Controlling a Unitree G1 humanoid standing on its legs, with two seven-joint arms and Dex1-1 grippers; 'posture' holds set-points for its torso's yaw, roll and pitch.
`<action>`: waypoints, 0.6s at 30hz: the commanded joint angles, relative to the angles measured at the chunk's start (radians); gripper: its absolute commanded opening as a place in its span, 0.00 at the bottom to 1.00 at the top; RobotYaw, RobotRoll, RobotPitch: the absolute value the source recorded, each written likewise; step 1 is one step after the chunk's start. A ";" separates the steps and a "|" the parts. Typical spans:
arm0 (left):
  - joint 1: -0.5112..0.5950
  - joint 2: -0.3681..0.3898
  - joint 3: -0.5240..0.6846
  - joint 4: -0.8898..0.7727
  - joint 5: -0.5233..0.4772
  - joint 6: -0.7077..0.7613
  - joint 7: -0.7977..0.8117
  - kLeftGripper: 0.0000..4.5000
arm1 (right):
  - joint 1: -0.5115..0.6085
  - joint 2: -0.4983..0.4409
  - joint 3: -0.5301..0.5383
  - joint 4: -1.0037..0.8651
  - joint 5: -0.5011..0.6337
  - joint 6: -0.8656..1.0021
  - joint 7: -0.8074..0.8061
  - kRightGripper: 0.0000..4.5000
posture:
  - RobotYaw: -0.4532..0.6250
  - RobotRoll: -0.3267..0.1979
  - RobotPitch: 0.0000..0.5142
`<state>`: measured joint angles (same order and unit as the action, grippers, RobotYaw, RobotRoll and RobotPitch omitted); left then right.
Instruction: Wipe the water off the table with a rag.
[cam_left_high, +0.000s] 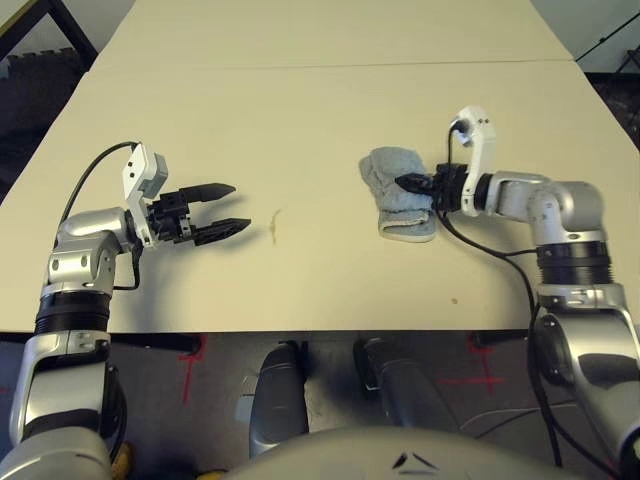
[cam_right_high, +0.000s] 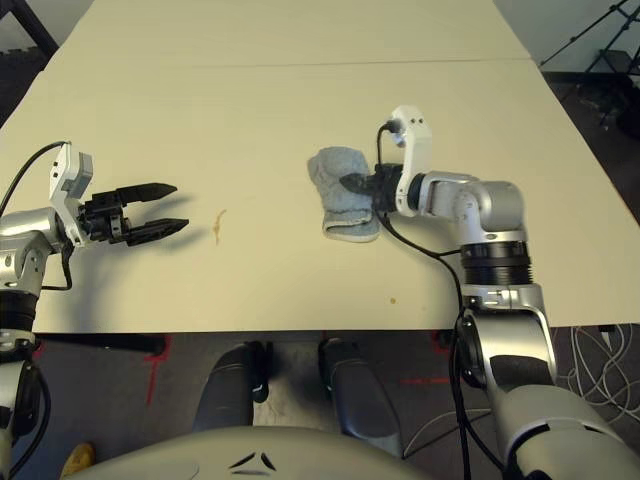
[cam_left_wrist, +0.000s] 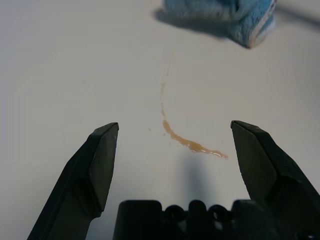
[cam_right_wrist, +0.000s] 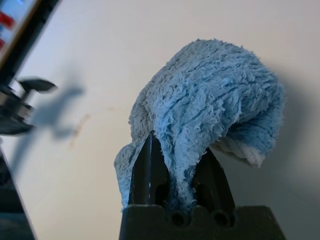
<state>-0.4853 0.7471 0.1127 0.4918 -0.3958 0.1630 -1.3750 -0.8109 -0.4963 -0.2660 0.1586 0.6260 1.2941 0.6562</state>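
My right gripper needs to let go of the light-blue rag on the tabletop (cam_left_high: 528, 196) under its silver forearm, toward the side edge of the table.
A crumpled light-blue rag (cam_left_high: 398, 194) lies on the cream table (cam_left_high: 320, 110), right of centre. My right gripper (cam_left_high: 415, 184) is shut on the rag's right edge; its black fingers (cam_right_wrist: 150, 172) pinch the cloth (cam_right_wrist: 210, 107) between them. An amber-brown smear of liquid (cam_left_high: 274, 225) curves across the table between the two arms, and a small brown drop (cam_left_high: 454, 299) sits near the front edge. My left gripper (cam_left_high: 228, 208) hovers open just left of the smear, which shows between its fingertips (cam_left_wrist: 102, 155) as a thin curved streak (cam_left_wrist: 192, 145).
A seam (cam_left_high: 330, 66) crosses the table at the back. A dark-edged table (cam_left_high: 30, 25) and a black stand (cam_left_high: 610, 45) sit off the far corners. Bare tabletop lies between the arms and behind them.
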 joint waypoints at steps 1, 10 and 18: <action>-0.019 -0.007 -0.015 0.035 0.019 -0.019 -0.015 1.00 | -0.066 -0.090 -0.051 0.030 0.030 0.009 0.028 0.04 | 0.22 0.62 0.31; -0.045 -0.020 -0.023 0.069 0.027 -0.041 -0.019 1.00 | -0.018 -0.339 0.063 0.207 -0.074 -0.146 0.177 0.04 | 0.21 0.62 0.30; -0.043 -0.015 -0.019 0.070 0.025 -0.045 -0.021 1.00 | 0.058 -0.385 0.115 0.346 -0.166 -0.298 0.239 0.04 | 0.22 0.62 0.30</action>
<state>-0.5331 0.7249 0.0977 0.5608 -0.3837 0.1250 -1.3851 -0.7632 -0.8665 -0.1617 0.4798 0.4774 1.0352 0.8757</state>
